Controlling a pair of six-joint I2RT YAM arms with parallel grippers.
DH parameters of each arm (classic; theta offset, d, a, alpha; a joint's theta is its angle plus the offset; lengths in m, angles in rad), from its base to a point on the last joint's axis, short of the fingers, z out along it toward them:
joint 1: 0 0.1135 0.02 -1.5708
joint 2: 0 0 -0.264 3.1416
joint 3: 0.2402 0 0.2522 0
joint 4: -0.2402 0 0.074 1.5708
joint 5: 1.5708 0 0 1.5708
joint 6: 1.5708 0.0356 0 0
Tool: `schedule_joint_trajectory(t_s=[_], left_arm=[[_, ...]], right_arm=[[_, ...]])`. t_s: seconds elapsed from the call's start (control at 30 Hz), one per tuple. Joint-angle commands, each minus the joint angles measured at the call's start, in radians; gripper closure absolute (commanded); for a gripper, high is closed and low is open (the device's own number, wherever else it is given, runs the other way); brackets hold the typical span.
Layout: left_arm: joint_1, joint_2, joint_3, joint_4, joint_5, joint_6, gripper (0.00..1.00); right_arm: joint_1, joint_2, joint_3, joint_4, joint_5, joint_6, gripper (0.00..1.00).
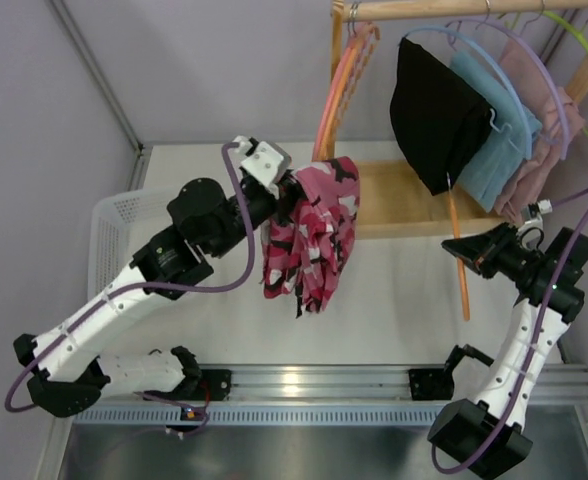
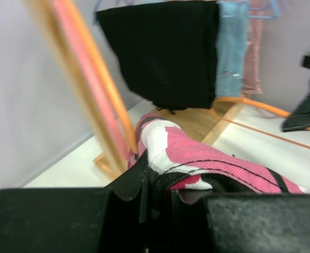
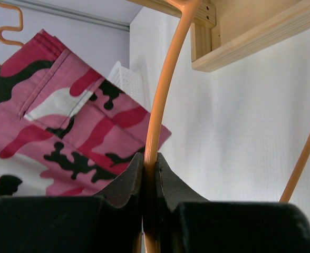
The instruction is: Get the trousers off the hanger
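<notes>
The white plastic basket is on the table. Next, my left gripper lets go of the camouflage trousers, now hanging bunched above the table, inside the white plastic basket (image 1: 152, 246).
The pink, white and black camouflage trousers (image 1: 314, 235) hang bunched from my left gripper (image 1: 296, 195), which is shut on their top edge above the table. In the left wrist view the cloth (image 2: 207, 158) is pinched in the gripper (image 2: 163, 182). My right gripper (image 1: 459, 245) is shut on the thick curved arm of the orange hanger (image 1: 462, 280), as the right wrist view shows (image 3: 149, 168). The hanger's curved arm (image 1: 326, 120) is to the right of the trousers, clear of them. The plain black trousers (image 1: 434, 110) hang on another hanger on the rack.
A wooden rack (image 1: 404, 200) stands at the back of the table, with a blue garment (image 1: 499, 130) and a dusty-pink garment (image 1: 544, 135) on hangers beside the black trousers. A white plastic basket (image 1: 114, 230) sits at the left under my left arm.
</notes>
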State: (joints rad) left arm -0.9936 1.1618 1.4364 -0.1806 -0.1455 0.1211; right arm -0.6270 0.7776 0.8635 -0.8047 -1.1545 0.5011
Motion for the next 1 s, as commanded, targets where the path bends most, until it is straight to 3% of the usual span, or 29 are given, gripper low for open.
schedule_joint_trajectory(t_s=[0.0, 0.3, 0.53, 0.7, 0.83, 0.97], left_arm=[[0.084, -0.122, -0.033, 0.138, 0.026, -0.067, 1.00], [0.394, -0.332, -0.103, 0.073, -0.015, -0.179, 1.00], [0.642, -0.413, -0.050, 0.041, -0.100, -0.193, 1.00], [0.759, -0.456, -0.007, 0.007, -0.137, -0.178, 1.00], [0.899, -0.462, 0.027, -0.055, -0.320, -0.156, 1.00], [1.010, -0.507, 0.002, -0.082, -0.393, -0.132, 1.00]], right_arm=[[-0.013, -0.020, 0.072, -0.007, -0.004, -0.055, 1.00], [-0.013, -0.005, 0.101, 0.002, 0.019, -0.039, 1.00], [-0.013, 0.003, 0.106, 0.019, 0.021, -0.027, 1.00], [-0.013, 0.002, 0.129, 0.024, 0.012, -0.024, 1.00], [-0.013, 0.003, 0.134, 0.041, 0.007, -0.009, 1.00], [-0.013, 0.012, 0.150, 0.045, 0.006, -0.001, 1.00]])
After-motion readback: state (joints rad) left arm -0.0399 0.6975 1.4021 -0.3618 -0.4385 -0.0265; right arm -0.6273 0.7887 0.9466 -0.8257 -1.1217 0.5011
